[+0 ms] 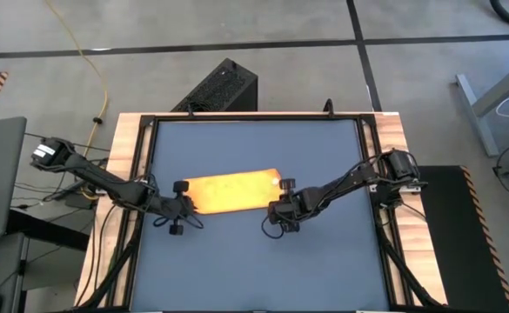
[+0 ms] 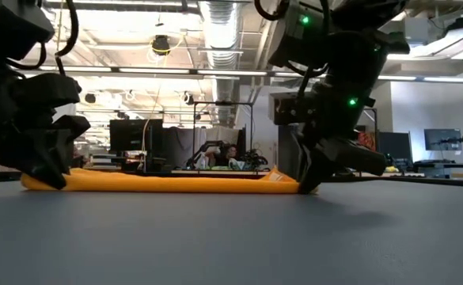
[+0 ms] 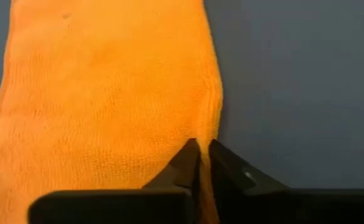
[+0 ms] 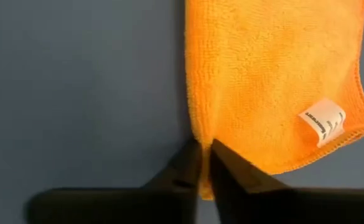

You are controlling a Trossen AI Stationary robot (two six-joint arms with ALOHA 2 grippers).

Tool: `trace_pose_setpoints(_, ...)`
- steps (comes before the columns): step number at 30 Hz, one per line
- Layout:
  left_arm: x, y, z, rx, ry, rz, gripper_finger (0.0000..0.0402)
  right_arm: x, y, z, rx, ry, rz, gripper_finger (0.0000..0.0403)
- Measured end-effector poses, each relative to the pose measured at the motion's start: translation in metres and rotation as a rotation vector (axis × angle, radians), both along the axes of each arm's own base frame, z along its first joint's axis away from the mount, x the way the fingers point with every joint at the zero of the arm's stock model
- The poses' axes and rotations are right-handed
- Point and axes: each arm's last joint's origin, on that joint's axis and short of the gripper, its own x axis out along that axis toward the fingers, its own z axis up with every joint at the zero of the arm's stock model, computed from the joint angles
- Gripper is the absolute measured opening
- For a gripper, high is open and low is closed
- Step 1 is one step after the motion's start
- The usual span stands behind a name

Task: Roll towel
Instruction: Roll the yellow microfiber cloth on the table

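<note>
My left gripper needs to let go, and then the towel will lie at a slant on the blue-grey tabletop (image 1: 237,211) between my grippers.
The yellow-orange towel (image 1: 232,191) lies flat on the blue-grey tabletop as a long strip, running left to right; it also shows in the low view (image 2: 168,183). My left gripper (image 1: 182,207) is shut on the strip's near edge at its left end. My right gripper (image 1: 277,210) is shut on the near edge at its right end. A white label (image 4: 323,120) sits on the towel's right end. My left gripper pinches the towel's near long edge (image 3: 211,127) between its two fingers, close to the left end. The fingers come from above, slanting down. The towel lies on the table. My right gripper pinches the towel's near long edge (image 4: 198,132) between its two fingers, close to the right end. The fingers come from above, slanting down. The edge looks like a fold. The towel lies on the table.
The tabletop (image 1: 254,269) has a black frame and wooden borders (image 1: 393,139) at its sides. A black box (image 1: 219,87) stands on the floor beyond the far edge. Bare tabletop lies near and far of the towel.
</note>
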Motion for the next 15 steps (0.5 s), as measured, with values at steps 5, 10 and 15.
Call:
trace_pose_setpoints(5, 0.008, 0.003, 0.01, -0.007, -0.024, 0.028, 0.0001, -0.003, -0.002, 0.01, -0.007, -0.016, -0.005, 0.0021)
trace_pose_setpoints(10, 0.034, 0.007, 0.057, 0.136, -0.078, -0.04, 0.0, -0.009, -0.007, 0.043, 0.019, -0.045, -0.066, 0.0014)
trace_pose_setpoints(15, 0.051, 0.029, 0.115, 0.377, -0.069, -0.02, 0.0, -0.023, -0.014, 0.087, 0.053, -0.124, -0.119, 0.0009)
